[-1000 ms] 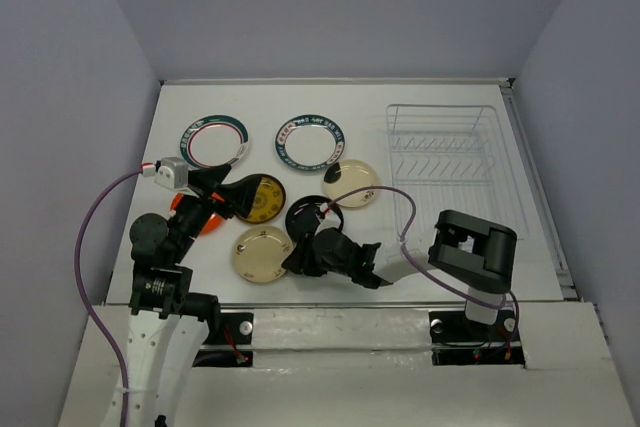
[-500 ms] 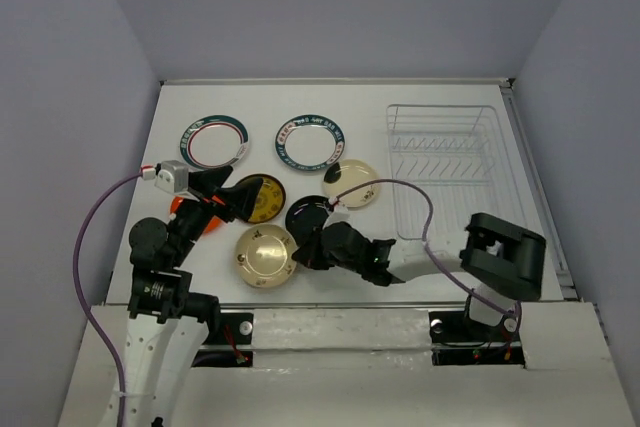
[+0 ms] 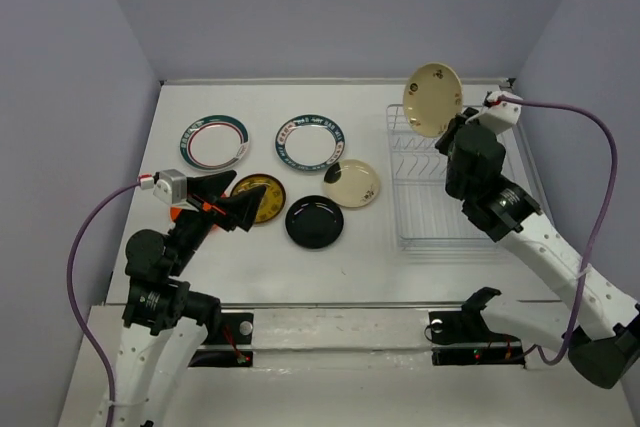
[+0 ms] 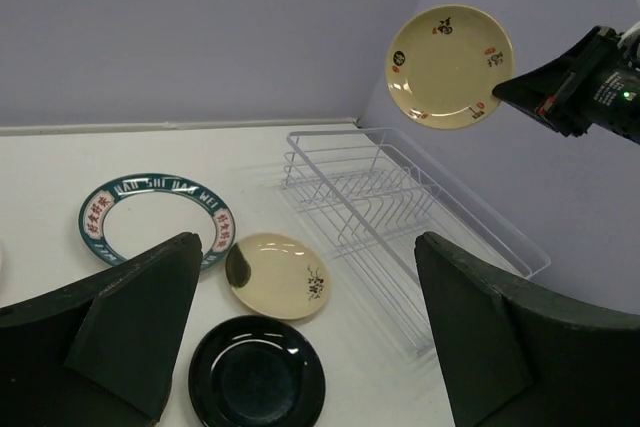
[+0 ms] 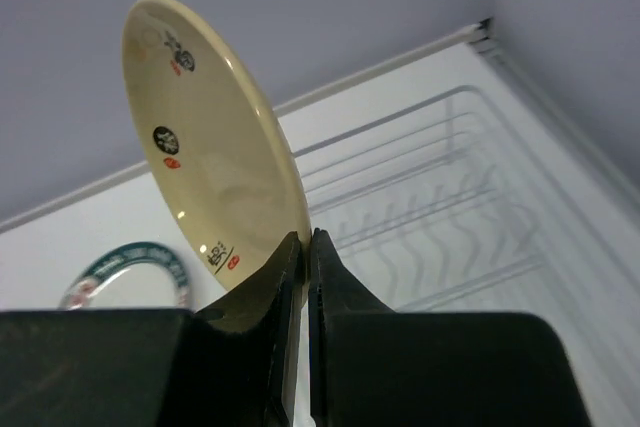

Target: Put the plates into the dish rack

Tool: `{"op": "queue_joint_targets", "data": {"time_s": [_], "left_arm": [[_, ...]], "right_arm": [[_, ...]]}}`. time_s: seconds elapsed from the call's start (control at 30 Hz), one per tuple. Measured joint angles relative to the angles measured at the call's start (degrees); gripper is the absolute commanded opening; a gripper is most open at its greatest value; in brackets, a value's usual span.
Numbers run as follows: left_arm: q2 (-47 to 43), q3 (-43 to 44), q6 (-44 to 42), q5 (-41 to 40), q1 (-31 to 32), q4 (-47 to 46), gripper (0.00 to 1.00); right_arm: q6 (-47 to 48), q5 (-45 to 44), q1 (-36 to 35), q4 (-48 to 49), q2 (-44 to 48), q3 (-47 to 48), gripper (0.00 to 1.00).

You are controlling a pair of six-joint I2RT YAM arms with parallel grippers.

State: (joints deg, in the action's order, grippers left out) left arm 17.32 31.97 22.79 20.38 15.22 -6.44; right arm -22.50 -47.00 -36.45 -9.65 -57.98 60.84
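Next, my right gripper lets go of the held cream plate so that it stands upright in the rack's end slot (image 3: 405, 151) nearest the flat cream plate.
My right gripper (image 3: 455, 127) is shut on the rim of a cream plate (image 3: 433, 99) and holds it on edge in the air over the far left corner of the white wire dish rack (image 3: 452, 172). In the right wrist view the fingertips (image 5: 305, 242) pinch the plate (image 5: 215, 177) above the rack (image 5: 430, 207). My left gripper (image 3: 228, 205) is open and empty, over the amber plate (image 3: 262, 197). A sliver of the orange plate (image 3: 178, 213) shows under it. The black plate (image 3: 314, 222), a second cream plate (image 3: 352, 183) and two patterned plates (image 3: 214, 143) (image 3: 309, 141) lie flat on the table.
The left wrist view shows the open left gripper (image 4: 305, 247), the black plate (image 4: 257, 372), the cream plate on the table (image 4: 278, 275), one patterned plate (image 4: 120, 187), the rack (image 4: 390, 207) holding no plates, and the held plate (image 4: 448, 65). Walls enclose the table.
My right arm has swung from the front middle of the table up and to the far right, lifting a cream plate over the rack. The left gripper has shifted slightly.
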Motion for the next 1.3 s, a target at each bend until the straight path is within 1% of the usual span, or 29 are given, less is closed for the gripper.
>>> {"op": "queue_joint_targets", "data": {"time_s": [0.1, 0.2, 0.37, 0.5, 0.63, 0.8, 1.0, 1.07, 1.1, 1.17, 1.2, 1.23, 1.27, 1.3], "left_arm": [[-0.28, 0.15, -0.02, -0.42, 0.66, 0.33, 0.99], [-0.31, 0.39, -0.02, -0.94, 1.27, 0.81, 0.99], [0.59, 0.70, 0.02, -1.38, 1.57, 1.33, 0.99], [2.73, 0.81, 0.46, -1.64, 1.60, 1.55, 0.99], [7.04, 0.85, 1.66, -1.18, 1.60, 1.75, 0.99], [13.05, 0.85, 4.61, -0.46, 1.62, 2.34, 0.99], [14.73, -0.85, 8.24, -3.30, 1.84, 3.96, 0.99], [14.84, -2.34, 9.73, -5.40, 2.84, 4.26, 0.98], [14.91, -2.97, 10.36, -6.36, 3.65, 4.46, 0.95], [15.69, -4.28, 11.43, -8.92, 6.16, 4.68, 0.94], [16.39, -4.66, 11.87, -10.19, 7.43, 5.03, 0.91], [17.22, -5.01, 12.26, -11.63, 9.05, 5.18, 0.90], [18.25, -5.29, 12.70, -13.51, 11.19, 5.55, 0.89], [19.12, -5.42, 13.18, -15.52, 12.90, 6.12, 0.85]], "right_arm": [[7.10, -4.87, 3.17, -4.15, -3.06, 3.28, 0.07], [13.66, -7.32, 4.81, -7.21, -9.75, 7.34, 0.07], [18.34, -7.61, 5.51, -12.07, -18.73, 10.43, 0.07], [18.38, -6.93, 5.79, -14.93, -22.91, 11.13, 0.07], [17.38, -5.97, 6.03, -17.00, -26.14, 11.65, 0.07], [15.23, -4.57, 6.47, -17.40, -30.67, 12.72, 0.07], [12.66, -3.04, 6.47, -18.08, -35.50, 15.74, 0.07], [10.86, -2.56, 6.47, -18.45, -36.94, 16.37, 0.13], [9.99, -2.21, 6.47, -18.60, -37.46, 16.41, 0.20], [8.13, -1.09, 6.47, -19.65, -38.64, 16.39, 0.26], [7.56, -0.72, 6.47, -20.02, -38.97, 16.33, 0.32], [7.06, -0.44, 6.47, -20.28, -39.12, 16.15, 0.34], [6.45, -0.22, 6.47, -20.59, -39.12, 16.00, 0.43], [6.01, -0.07, 6.47, -20.98, -39.08, 15.91, 0.47]]}}
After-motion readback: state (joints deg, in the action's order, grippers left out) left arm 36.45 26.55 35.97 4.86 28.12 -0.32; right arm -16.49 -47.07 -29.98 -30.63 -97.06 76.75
